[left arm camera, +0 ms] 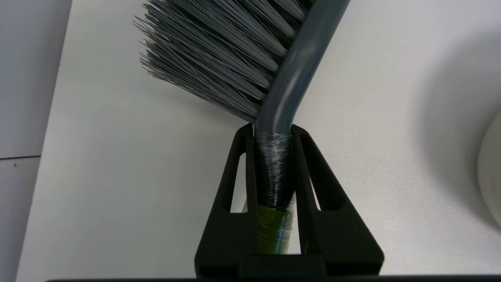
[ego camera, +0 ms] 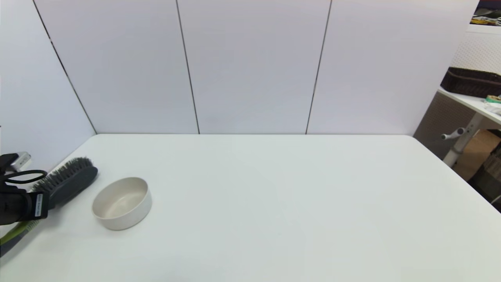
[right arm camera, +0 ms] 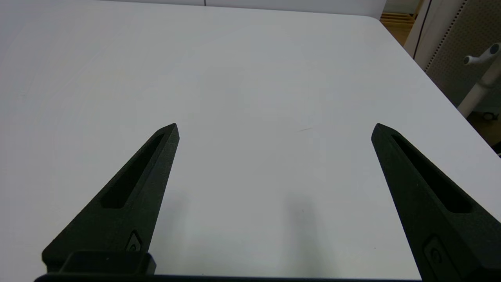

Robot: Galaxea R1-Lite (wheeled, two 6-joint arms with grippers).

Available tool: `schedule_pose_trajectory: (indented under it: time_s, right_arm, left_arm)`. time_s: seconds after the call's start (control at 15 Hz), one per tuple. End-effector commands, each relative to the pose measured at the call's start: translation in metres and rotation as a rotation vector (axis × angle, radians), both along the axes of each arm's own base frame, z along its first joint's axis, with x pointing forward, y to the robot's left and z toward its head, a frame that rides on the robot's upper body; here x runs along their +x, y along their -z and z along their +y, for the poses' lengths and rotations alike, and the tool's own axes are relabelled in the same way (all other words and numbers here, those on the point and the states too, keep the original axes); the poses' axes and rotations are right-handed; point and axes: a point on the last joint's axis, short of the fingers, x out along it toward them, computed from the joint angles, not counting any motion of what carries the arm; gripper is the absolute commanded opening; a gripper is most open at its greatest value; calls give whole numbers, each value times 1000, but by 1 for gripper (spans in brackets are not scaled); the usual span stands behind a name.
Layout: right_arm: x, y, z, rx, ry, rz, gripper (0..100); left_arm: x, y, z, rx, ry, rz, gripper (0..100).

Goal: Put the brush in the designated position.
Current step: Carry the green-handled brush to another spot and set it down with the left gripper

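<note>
My left gripper is going to let go of the brush on the table point(ego camera: 72, 207) point(left arm camera: 394, 171) close beside the cream bowl, on the bowl's side panel side.
The brush point(ego camera: 72, 181) is at the table's far left, its dark grey head and bristles pointing toward the back wall and its lime-green handle end point(ego camera: 15, 233) trailing toward the front edge. My left gripper point(ego camera: 43, 203) is shut on the brush's neck, and the left wrist view shows the brush point(left arm camera: 301, 58) with both fingers point(left arm camera: 235, 172) pressed against its taped neck between them. A cream bowl point(ego camera: 122, 202) stands just right of the brush head. My right gripper point(right arm camera: 274, 127) hovers open over bare table, out of the head view.
A wall panel runs close along the table's left edge beside the brush. White panels close the back edge. To the right of the table stand another desk point(ego camera: 471, 102) with a dark basket point(ego camera: 469, 81) and boxes.
</note>
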Motion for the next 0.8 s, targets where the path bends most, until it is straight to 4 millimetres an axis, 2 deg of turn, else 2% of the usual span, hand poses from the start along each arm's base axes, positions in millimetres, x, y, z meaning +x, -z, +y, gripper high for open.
schedule_pose_trajectory:
  time_s: [0.07, 0.47, 0.8]
  right_arm:
    - [0, 0, 0, -1, 0, 4, 100]
    - [0, 0, 0, -1, 0, 4, 100]
    - [0, 0, 0, -1, 0, 4, 100]
  left_arm:
    - [2, -3, -11, -46, -15, -23, 0]
    - [4, 2, -23, -56, 29, -16, 0]
    - [8, -2, -22, -31, 41, -57, 0]
